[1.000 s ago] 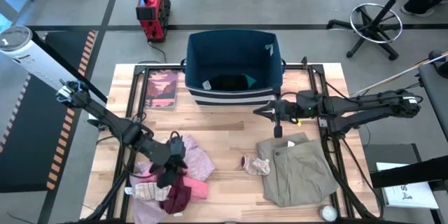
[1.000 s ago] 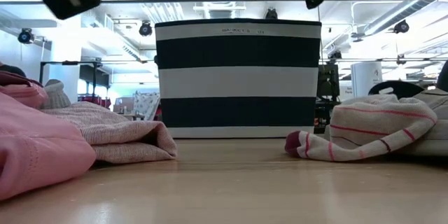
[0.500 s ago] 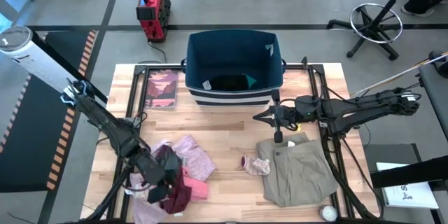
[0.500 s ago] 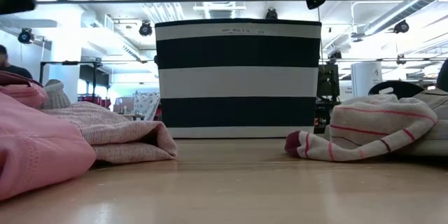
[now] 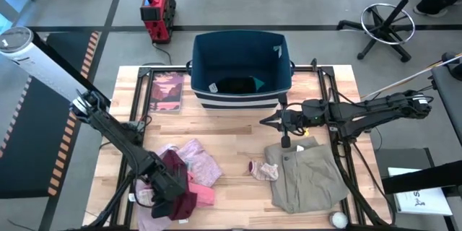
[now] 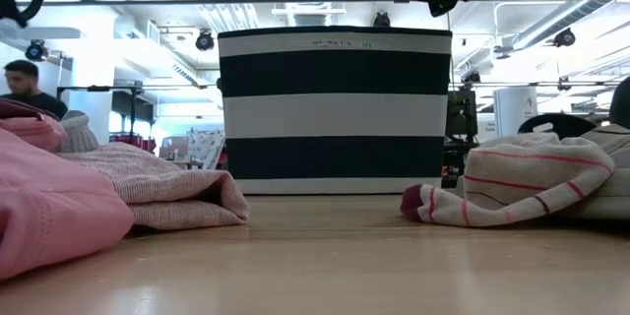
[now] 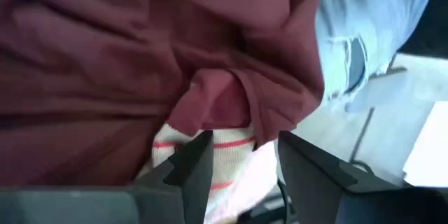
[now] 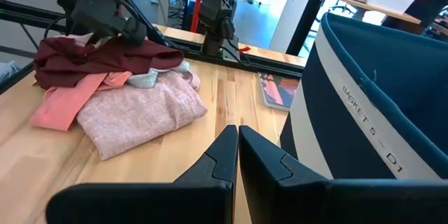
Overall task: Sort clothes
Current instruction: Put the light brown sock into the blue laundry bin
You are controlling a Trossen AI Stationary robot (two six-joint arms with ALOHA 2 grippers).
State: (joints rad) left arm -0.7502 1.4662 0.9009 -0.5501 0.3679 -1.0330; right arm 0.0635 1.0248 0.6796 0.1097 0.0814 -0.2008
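Note:
My left gripper is to pinch only the beige striped piece (image 7: 221, 155) before it carries it to the bin, as the maroon piece's fold is against the beige striped piece.
A pile of clothes lies at the table's near left: a maroon piece (image 5: 178, 177) on top, a pink piece (image 5: 202, 162) beside it and a beige striped piece (image 7: 224, 157) under the maroon. My left gripper (image 5: 167, 201) is open, low over this pile, pointing down. Its fingers (image 7: 192, 161) stand on either side of a maroon fold (image 7: 217, 105) and the striped piece. A striped sock (image 5: 263, 170) and a khaki-grey garment (image 5: 307, 173) lie at the near right. My right gripper (image 5: 273, 120) is shut and empty, hovering in front of the bin. My left gripper comes at the pile from above with open fingers. The maroon fold and the striped piece lie in the gap between them. I cannot tell whether the fingers touch the cloth.
A navy bin with white stripes (image 5: 242, 65) stands at the far middle, with a dark piece and a teal piece (image 5: 258, 83) inside. A pink-covered book (image 5: 167, 90) lies to its left. Bare wood (image 5: 238, 133) shows between the bin and the clothes.
My left gripper has gone toward the table's near edge and down, from above the pink piece onto the maroon pile. It has left the top of the low view. The clothes have not moved.

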